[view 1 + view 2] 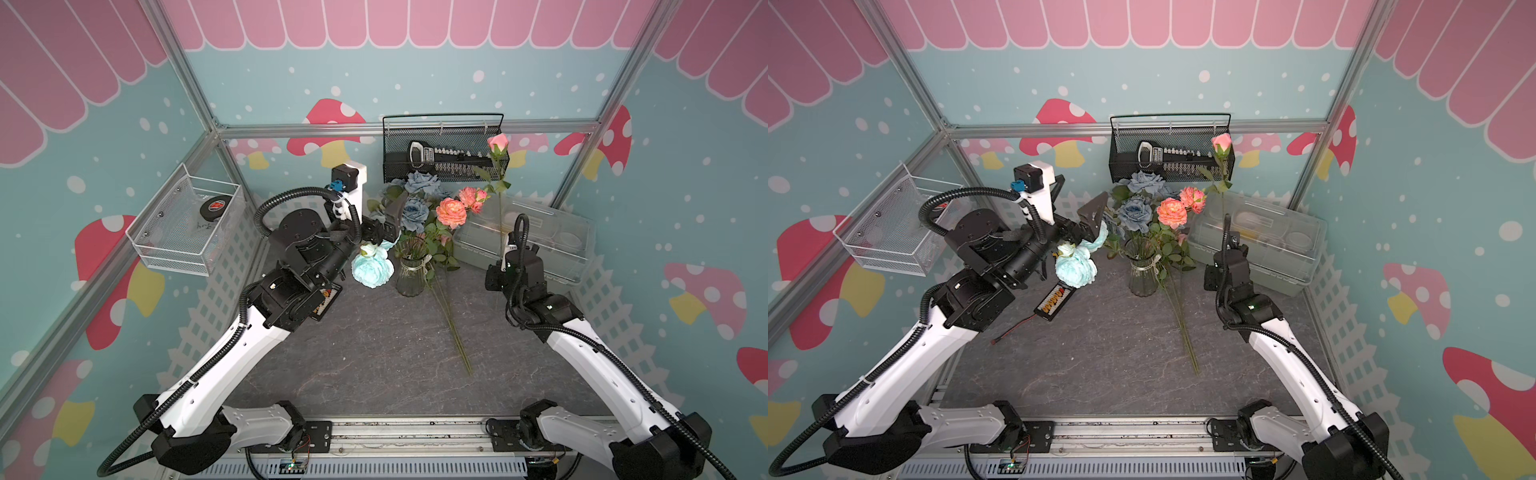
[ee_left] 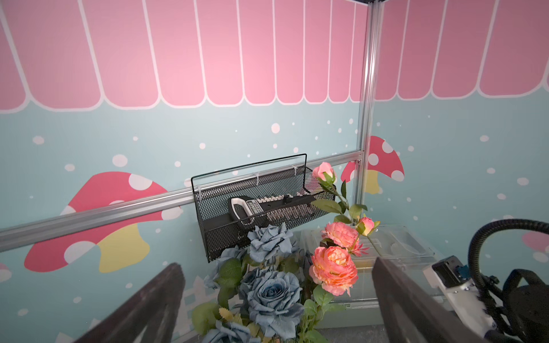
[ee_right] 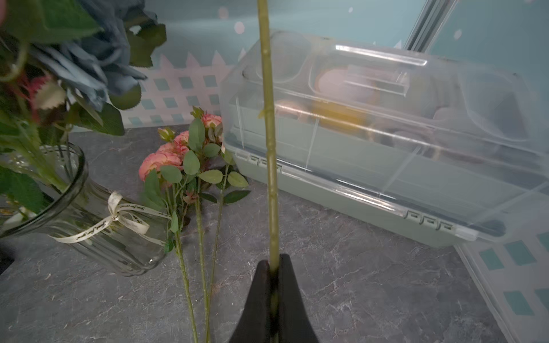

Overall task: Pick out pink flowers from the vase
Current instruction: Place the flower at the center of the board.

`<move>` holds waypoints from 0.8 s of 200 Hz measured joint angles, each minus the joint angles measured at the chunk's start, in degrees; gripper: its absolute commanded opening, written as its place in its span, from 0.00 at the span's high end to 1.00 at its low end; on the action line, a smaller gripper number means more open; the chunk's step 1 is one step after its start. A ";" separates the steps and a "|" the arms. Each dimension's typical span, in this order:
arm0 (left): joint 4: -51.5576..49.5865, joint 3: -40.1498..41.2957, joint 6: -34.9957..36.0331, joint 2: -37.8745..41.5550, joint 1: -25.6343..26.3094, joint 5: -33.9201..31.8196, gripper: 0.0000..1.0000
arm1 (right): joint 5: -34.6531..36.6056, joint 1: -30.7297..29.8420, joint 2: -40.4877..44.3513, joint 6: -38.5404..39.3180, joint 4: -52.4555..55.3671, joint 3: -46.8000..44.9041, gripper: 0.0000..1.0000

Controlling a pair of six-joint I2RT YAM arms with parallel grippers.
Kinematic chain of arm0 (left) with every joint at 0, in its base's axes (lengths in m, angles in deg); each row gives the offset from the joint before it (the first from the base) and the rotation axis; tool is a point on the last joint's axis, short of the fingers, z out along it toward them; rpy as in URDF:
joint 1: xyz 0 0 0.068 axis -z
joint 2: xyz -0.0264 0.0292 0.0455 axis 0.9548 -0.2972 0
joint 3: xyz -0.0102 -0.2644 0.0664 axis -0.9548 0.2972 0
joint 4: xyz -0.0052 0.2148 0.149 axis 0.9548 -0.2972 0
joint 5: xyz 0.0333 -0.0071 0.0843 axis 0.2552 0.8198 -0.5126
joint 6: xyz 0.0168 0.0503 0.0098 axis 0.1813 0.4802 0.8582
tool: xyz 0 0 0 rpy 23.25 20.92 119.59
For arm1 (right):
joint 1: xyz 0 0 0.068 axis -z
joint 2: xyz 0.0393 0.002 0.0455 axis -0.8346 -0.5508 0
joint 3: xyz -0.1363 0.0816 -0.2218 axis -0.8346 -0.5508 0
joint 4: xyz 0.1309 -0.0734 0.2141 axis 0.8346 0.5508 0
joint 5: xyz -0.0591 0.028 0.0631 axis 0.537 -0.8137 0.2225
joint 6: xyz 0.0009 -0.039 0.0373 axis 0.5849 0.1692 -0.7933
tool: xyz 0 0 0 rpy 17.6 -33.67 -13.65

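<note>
Next, my right gripper puts the pink rose down along the loose stems [image 3: 201, 311] beside the clear ribbed vase. The rose is now held upright beside the vase.
The clear ribbed vase [image 1: 411, 276] stands mid-table holding grey-blue roses [image 2: 273, 297] and coral pink flowers [image 1: 451, 212]. My left gripper [image 1: 392, 226] is open at bloom height on the bouquet's left; in the left wrist view its fingers [image 2: 401, 297] flank the blue roses, touching nothing. My right gripper [image 3: 274, 261] is shut on the stem of a pink rose [image 1: 497, 143] and holds it upright to the right of the vase. More pink flowers [image 3: 166, 157] lie on the table beside the vase, their stems [image 1: 453, 328] pointing toward the front.
An aqua bloom [image 1: 372, 266] sits left of the vase under my left arm. A clear lidded plastic box [image 1: 540, 241] fills the back right. A black mesh basket [image 1: 444, 153] hangs on the back wall, a white wire basket [image 1: 187, 224] on the left. A battery pack [image 1: 1054, 301] lies on the table.
</note>
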 measured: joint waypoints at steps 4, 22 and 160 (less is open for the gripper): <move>0.44 0.02 0.70 -0.02 0.57 -0.07 0.01 | -0.35 0.15 -0.31 -0.13 -0.04 -0.31 1.00; 2.32 -0.31 3.06 0.00 2.51 -0.17 0.01 | -3.30 0.33 -2.54 -0.57 -0.59 -1.60 1.00; -4.17 -19.67 9.99 -18.18 11.17 3.85 0.01 | -26.36 -0.92 -24.76 0.57 -7.15 -6.95 1.00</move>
